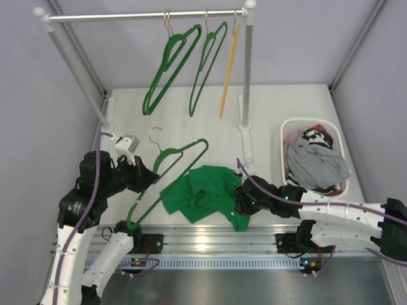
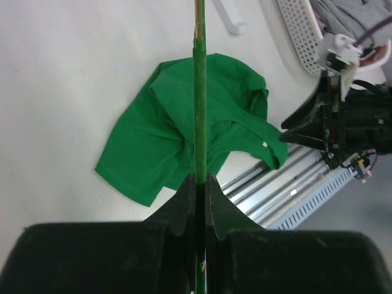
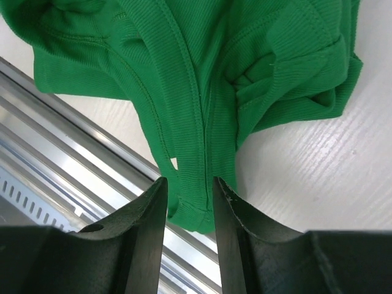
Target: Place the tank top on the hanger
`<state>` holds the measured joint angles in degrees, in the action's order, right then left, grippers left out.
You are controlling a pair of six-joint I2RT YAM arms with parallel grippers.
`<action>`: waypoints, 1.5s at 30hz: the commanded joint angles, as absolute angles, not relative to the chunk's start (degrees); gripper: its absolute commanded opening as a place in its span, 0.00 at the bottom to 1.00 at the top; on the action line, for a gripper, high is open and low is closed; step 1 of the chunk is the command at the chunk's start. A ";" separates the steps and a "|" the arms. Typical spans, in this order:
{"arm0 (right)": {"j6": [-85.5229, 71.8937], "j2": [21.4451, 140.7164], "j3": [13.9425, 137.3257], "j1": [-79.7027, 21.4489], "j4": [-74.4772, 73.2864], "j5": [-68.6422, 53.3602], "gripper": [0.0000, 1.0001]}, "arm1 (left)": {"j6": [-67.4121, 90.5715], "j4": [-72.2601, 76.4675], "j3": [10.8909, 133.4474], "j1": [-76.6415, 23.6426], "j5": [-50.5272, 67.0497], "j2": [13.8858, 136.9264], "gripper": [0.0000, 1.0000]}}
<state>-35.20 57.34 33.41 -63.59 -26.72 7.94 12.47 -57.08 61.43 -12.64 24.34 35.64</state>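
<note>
The tank top's strap lies flat by the front rail, closed to the hanger; next my right gripper pinches the strap's end (image 3: 195,207), lifts it open first.
The bright green tank top (image 1: 203,194) lies crumpled on the table near the front edge. The thin green hanger (image 1: 181,155) slants over the table to its left, hook toward the back. My left gripper (image 1: 145,176) is shut on one of the hanger's side bars. In the left wrist view the hanger (image 2: 199,110) runs straight out from the closed left gripper (image 2: 200,179) over the tank top (image 2: 153,141). My right gripper (image 3: 190,184) is open, its fingers straddling a strap end of the tank top (image 3: 202,73) just above the front rail.
A clothes rack (image 1: 146,16) at the back holds two more green hangers (image 1: 168,70) and a yellow hanger (image 1: 227,76). A white basket (image 1: 284,136) at the right holds a grey garment (image 1: 315,165). An aluminium rail (image 1: 203,240) runs along the near edge.
</note>
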 commanded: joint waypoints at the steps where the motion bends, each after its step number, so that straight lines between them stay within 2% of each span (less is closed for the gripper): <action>1: -36.38 59.41 34.45 -63.19 -22.24 5.72 0.35 | 12.66 -55.55 61.61 -14.59 31.02 34.89 0.00; 5: -37.52 60.73 33.40 -63.54 -21.45 4.31 0.36 | 12.48 -55.37 61.53 -16.61 31.90 34.45 0.00; 10: -38.76 61.52 32.17 -64.42 -21.01 4.04 0.40 | 12.39 -54.32 61.87 -18.37 33.57 35.42 0.00; 13: -39.64 61.79 31.29 -65.21 -20.92 3.69 0.45 | 12.30 -54.14 62.31 -19.25 33.75 36.47 0.00; 17: -40.69 62.49 30.76 -66.71 -22.58 5.62 0.47 | 12.22 -54.05 62.66 -20.30 33.05 37.53 0.00; 20: -42.18 62.32 30.06 -67.15 -23.20 7.03 0.41 | 12.13 -54.05 63.28 -20.74 33.05 38.14 0.00; 21: -42.45 62.14 29.71 -67.24 -23.12 7.38 0.35 | 12.13 -54.05 63.28 -21.00 32.96 38.49 0.00; 27: -43.07 62.84 29.97 -67.24 -24.35 9.75 0.16 | 12.22 -53.97 63.98 -21.27 34.45 39.29 0.00; 32: -43.24 63.37 30.58 -67.24 -24.52 11.33 0.11 | 12.13 -53.96 64.42 -21.97 34.72 39.73 0.00; 35: -42.89 63.37 31.46 -67.24 -24.96 11.60 0.24 | 12.13 -53.96 64.51 -22.41 34.72 40.08 0.00; 36: -42.98 63.63 31.73 -67.24 -25.66 11.86 0.34 | 12.04 -53.96 64.51 -22.50 34.63 40.25 0.00; 42: -42.72 63.45 32.61 -68.03 -26.89 12.83 0.47 | 11.95 -53.88 64.25 -23.03 34.01 40.34 0.00; 45: -42.89 64.16 33.13 -69.43 -27.33 13.35 0.49 | 12.04 -53.70 63.90 -23.12 33.84 40.52 0.00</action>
<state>-42.70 63.40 30.30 -67.51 -27.05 11.42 12.27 -56.95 62.15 -22.85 33.21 40.40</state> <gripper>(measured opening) 0.489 0.053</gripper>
